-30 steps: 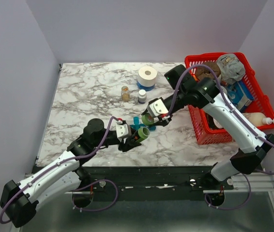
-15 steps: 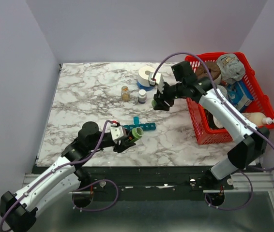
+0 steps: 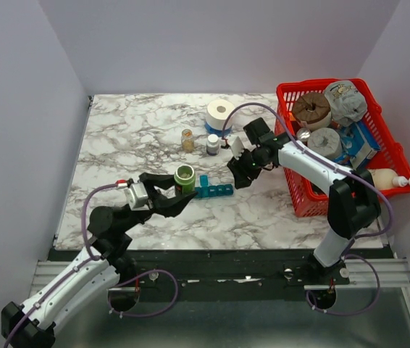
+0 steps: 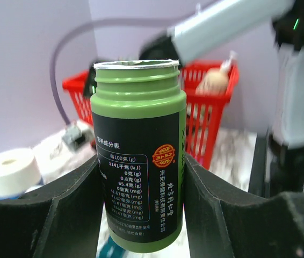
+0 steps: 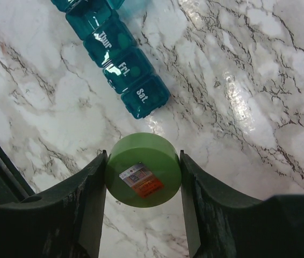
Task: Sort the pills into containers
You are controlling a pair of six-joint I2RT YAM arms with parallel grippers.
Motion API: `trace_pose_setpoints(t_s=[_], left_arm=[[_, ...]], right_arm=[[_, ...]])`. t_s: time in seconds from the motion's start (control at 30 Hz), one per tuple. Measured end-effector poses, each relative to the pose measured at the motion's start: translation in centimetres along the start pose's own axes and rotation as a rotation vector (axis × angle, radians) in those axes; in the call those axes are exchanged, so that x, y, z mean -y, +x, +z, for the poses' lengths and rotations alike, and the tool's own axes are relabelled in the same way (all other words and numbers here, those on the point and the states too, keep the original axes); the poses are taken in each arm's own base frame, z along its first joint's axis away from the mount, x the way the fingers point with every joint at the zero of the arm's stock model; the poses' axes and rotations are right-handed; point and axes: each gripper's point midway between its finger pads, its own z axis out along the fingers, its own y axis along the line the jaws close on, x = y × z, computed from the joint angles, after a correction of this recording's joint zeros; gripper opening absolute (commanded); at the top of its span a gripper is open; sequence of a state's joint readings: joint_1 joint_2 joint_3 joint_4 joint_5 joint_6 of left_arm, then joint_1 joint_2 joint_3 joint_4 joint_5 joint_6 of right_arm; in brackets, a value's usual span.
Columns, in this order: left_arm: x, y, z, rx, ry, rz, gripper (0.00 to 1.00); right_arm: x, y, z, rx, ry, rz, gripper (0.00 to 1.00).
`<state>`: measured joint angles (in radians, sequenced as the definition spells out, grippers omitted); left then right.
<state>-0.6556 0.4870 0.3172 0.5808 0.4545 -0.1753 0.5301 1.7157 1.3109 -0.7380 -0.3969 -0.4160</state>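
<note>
Next, my right gripper lets the green cap go on the bare marble [image 3: 248,183] [image 5: 210,148] just past the "Sat" end of the organizer.
My left gripper [image 3: 178,194] is shut on an open green pill bottle [image 3: 185,177], held upright above the table; in the left wrist view the bottle [image 4: 138,161] stands between the pads, its cap off. My right gripper [image 3: 238,174] is shut on the bottle's green cap [image 5: 143,171], held over the marble just past the "Sat" end of the teal pill organizer [image 5: 121,70]. The organizer [image 3: 214,191] lies on the table between both grippers, one lid standing open near its middle. No loose pills show.
A white tape roll [image 3: 221,113], a small amber bottle [image 3: 187,139] and a small white bottle [image 3: 212,144] stand at the back of the table. A red mesh basket [image 3: 297,190] full of items stands at the right.
The left gripper has swung the green bottle from lying sideways to upright and lifted it. The right gripper has come down from the back toward the organizer's right end with the cap.
</note>
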Motion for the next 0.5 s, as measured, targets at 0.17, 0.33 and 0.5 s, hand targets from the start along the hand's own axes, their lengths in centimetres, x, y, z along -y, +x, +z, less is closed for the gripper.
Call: trace_pose_setpoints(t_s=[0.17, 0.33, 0.5], left_arm=[[-0.1, -5.4, 0.2, 0.164, -0.033, -0.012, 0.00], [-0.3, -8.2, 0.3, 0.247, -0.049, -0.052, 0.00], [-2.3, -8.0, -0.6, 0.273, -0.154, -0.062, 0.00]], right_arm=[[0.2, -0.1, 0.2, 0.006, 0.003, 0.010, 0.27], [0.1, -0.1, 0.3, 0.003, 0.001, 0.023, 0.27], [0.2, -0.3, 0.3, 0.006, 0.002, 0.023, 0.27]])
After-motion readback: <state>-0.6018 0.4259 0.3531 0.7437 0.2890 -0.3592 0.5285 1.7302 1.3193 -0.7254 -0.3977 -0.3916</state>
